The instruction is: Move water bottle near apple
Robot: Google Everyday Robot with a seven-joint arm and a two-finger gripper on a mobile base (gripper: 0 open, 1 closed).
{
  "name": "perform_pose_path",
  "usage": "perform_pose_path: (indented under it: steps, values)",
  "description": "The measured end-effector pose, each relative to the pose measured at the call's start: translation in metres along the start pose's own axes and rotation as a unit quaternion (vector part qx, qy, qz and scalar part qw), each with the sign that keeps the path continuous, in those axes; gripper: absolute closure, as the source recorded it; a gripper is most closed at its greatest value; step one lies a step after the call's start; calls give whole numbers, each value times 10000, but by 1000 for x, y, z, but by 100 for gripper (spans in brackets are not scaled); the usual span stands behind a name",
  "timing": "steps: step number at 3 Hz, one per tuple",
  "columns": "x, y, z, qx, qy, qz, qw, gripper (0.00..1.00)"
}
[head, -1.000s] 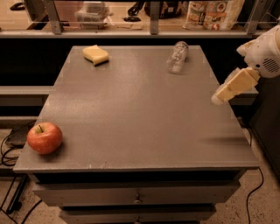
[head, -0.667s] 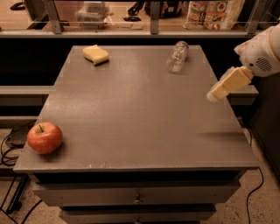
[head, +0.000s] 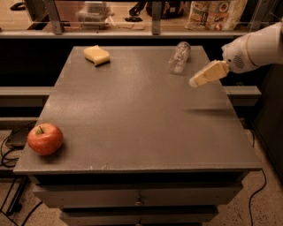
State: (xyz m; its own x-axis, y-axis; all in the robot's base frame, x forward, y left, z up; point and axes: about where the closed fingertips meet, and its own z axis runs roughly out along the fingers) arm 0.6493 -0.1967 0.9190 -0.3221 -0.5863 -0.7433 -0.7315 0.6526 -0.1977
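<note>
My gripper needs to next move to the water bottle's near end (head: 176, 67), which is the end that faces the drawers, and close on the bottle there.
The water bottle (head: 179, 57) lies on its side at the far right of the grey table (head: 141, 114), clear and crinkled. The red apple (head: 44, 138) with a short stem sits at the table's front left corner. My gripper (head: 196, 80) reaches in from the right on a white arm, above the table's right side, a little to the right of and in front of the bottle and not touching it. It holds nothing.
A pale yellow sponge (head: 97, 54) lies at the far left of the table. A shelf with bags and boxes (head: 212, 13) runs behind the table. Drawers (head: 139, 198) are below the table front. Cables lie on the floor at left.
My gripper has moved left and slightly down, away from the table's right edge and closer to the bottle. The bottle, apple and sponge have not moved.
</note>
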Motion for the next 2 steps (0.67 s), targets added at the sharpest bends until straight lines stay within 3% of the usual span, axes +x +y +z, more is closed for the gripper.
perform_pose_path:
  steps: [1, 2]
  values:
    - [-17, -26, 42, 115, -352, 178, 9992, 0]
    - [-17, -26, 42, 115, -352, 178, 9992, 0]
